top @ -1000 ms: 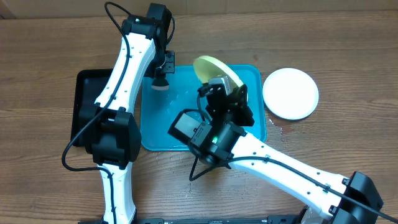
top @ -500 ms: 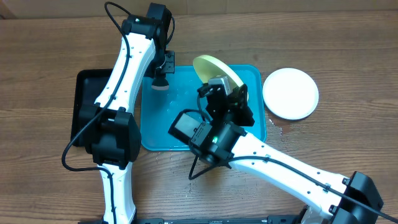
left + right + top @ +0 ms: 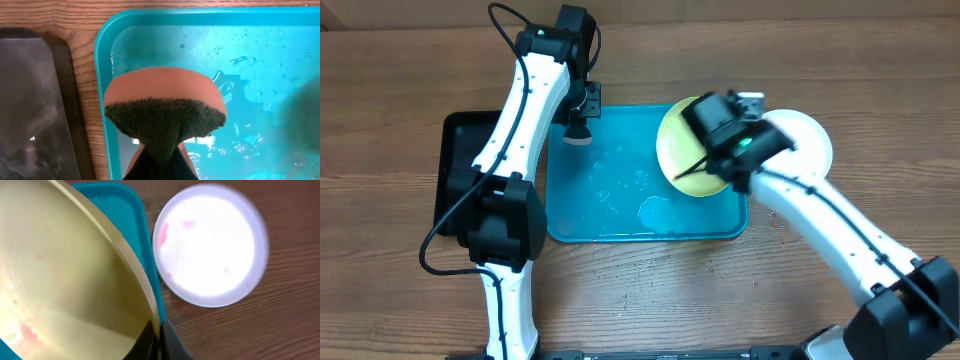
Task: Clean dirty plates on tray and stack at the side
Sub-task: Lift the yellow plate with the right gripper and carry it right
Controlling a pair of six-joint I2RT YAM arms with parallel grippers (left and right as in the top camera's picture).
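Observation:
The robot's right gripper needs to set the yellow-green plate down on top of the white-pink plate (image 3: 787,150) (image 3: 210,245) next to the turquoise tray.
My right gripper (image 3: 718,128) is shut on the rim of the yellow-green plate (image 3: 682,152) and holds it tilted over the right end of the turquoise tray (image 3: 610,215). In the right wrist view the plate (image 3: 65,280) shows faint red smears, with the jaws (image 3: 159,335) pinching its edge above the tray rim (image 3: 136,210). The white-pink plate (image 3: 805,150) lies on the table right of the tray, and it shows pink marks in the right wrist view (image 3: 210,250). My left gripper (image 3: 160,167) is shut on an orange-and-green sponge (image 3: 165,110), held over the tray's far left corner (image 3: 578,134). The light blue plate is out of view.
A black tray (image 3: 455,165) lies left of the turquoise tray; it also shows in the left wrist view (image 3: 30,100). Water drops and a puddle (image 3: 655,212) wet the tray floor. Bare wooden table lies in front and at the far side.
My right arm has swung from the tray's middle to its right end, carrying the yellow-green plate close to the white-pink plate. The left arm and sponge have not moved.

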